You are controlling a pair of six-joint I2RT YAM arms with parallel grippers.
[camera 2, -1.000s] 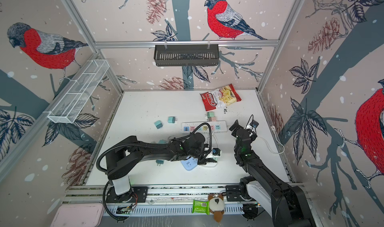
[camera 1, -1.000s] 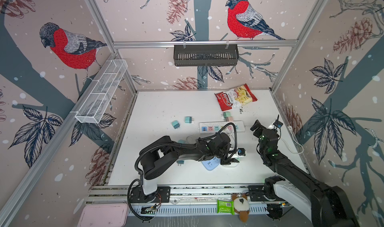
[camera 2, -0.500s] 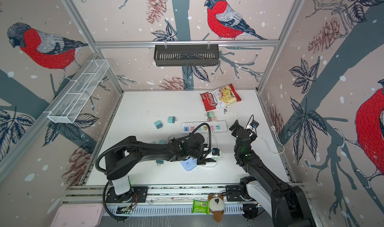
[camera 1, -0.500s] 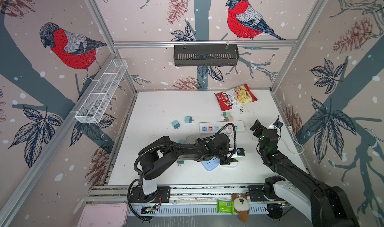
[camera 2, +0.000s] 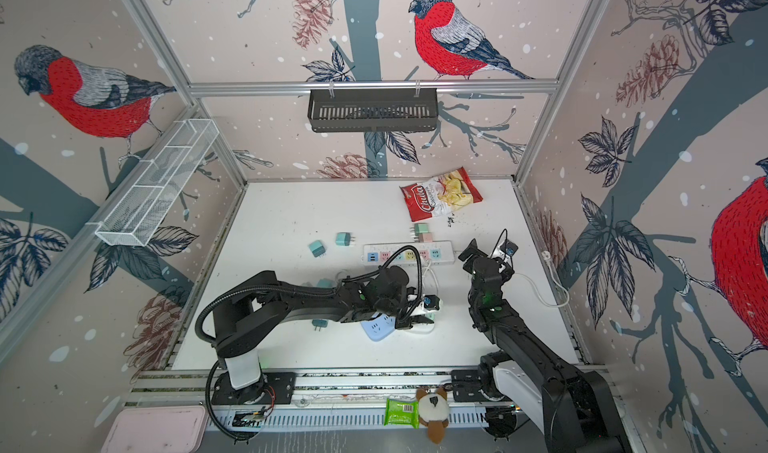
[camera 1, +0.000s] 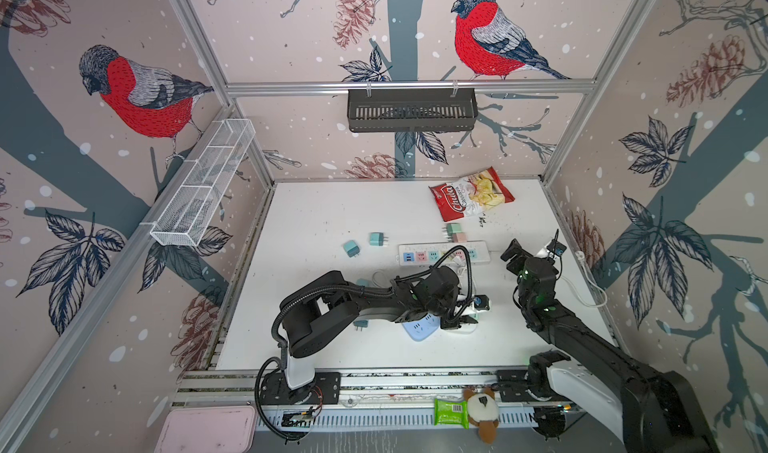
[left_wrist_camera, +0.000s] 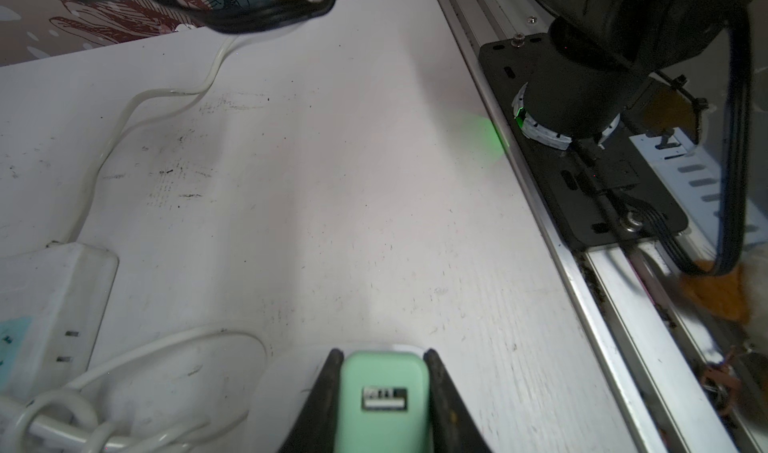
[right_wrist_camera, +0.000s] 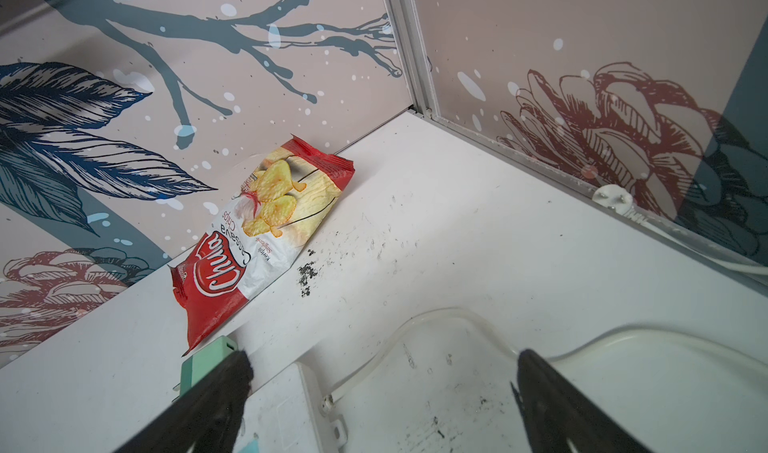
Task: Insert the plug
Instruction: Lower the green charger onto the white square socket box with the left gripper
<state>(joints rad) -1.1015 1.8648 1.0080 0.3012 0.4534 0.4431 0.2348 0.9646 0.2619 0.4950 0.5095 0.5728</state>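
Note:
Next, I let go of the mint-green plug, now low over the socket base, with my left gripper on the white socket base's side [camera 1: 476,310] [left_wrist_camera: 382,421] farthest from the light-blue block.
A mint-green plug [left_wrist_camera: 382,397] sits between the black fingers of my left gripper [left_wrist_camera: 382,354], which is shut on it. In both top views that gripper [camera 1: 459,318] [camera 2: 413,318] is low over a white rounded socket base [camera 1: 468,329], beside a light-blue socket block [camera 1: 420,329]; the arm hides the plug there. In the left wrist view the white base [left_wrist_camera: 286,372] shows just behind the plug. My right gripper [right_wrist_camera: 384,365] [camera 1: 515,255] stands open and empty near the right end of the long white power strip [camera 1: 442,252] [right_wrist_camera: 282,409].
Loose green plugs [camera 1: 376,239] [camera 1: 352,248] and a stacked green and pink pair [camera 1: 456,232] lie near the strip. A chips bag [camera 1: 471,195] lies at the back right. White cables [left_wrist_camera: 124,118] [camera 1: 582,293] run across the table. The front rail [left_wrist_camera: 590,272] borders the near edge.

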